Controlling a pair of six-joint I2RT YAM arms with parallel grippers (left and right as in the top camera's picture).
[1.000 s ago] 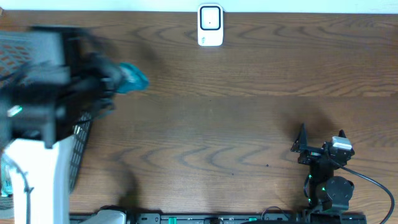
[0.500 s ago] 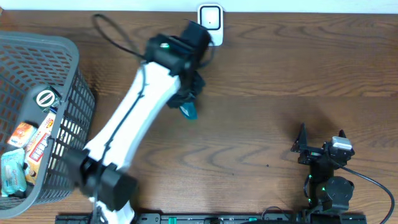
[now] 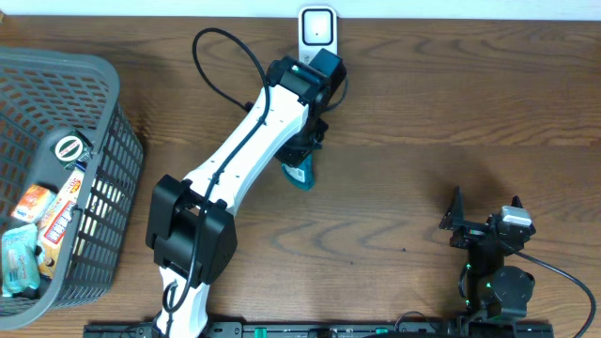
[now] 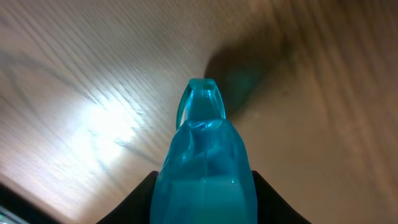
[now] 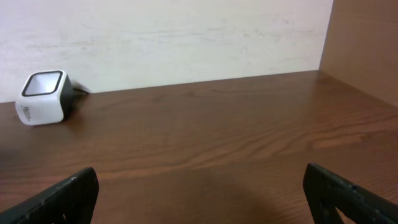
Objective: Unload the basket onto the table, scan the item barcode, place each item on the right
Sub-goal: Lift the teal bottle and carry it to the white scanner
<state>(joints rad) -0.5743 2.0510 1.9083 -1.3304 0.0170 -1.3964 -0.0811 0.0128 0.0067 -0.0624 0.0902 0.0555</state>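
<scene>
Next, I open my left gripper to let the teal bottle go on the bare wood [image 3: 297, 158], a little in front of the white barcode scanner.
A teal plastic bottle [image 3: 301, 175] hangs from my left gripper [image 3: 302, 150], which is shut on it a little below the white barcode scanner [image 3: 317, 38] at the table's far edge. In the left wrist view the bottle [image 4: 205, 168] fills the space between the two dark fingers [image 4: 140, 202], its narrow top pointing away over the wood. A white barcode label shows on it in the overhead view. My right gripper [image 3: 481, 225] rests at the near right, open and holding nothing. Its wrist view has the scanner [image 5: 43, 96] far off to the left, against the wall.
A grey plastic basket [image 3: 105, 150] with several packaged goods stands at the left edge. The left arm's black cable [image 3: 225, 70] loops above the table near the scanner. A pale wall [image 5: 174, 37] runs along the far edge.
The left arm swung from the basket across to the middle, carrying the teal bottle. It now hangs just below the scanner. The right arm stayed still.
</scene>
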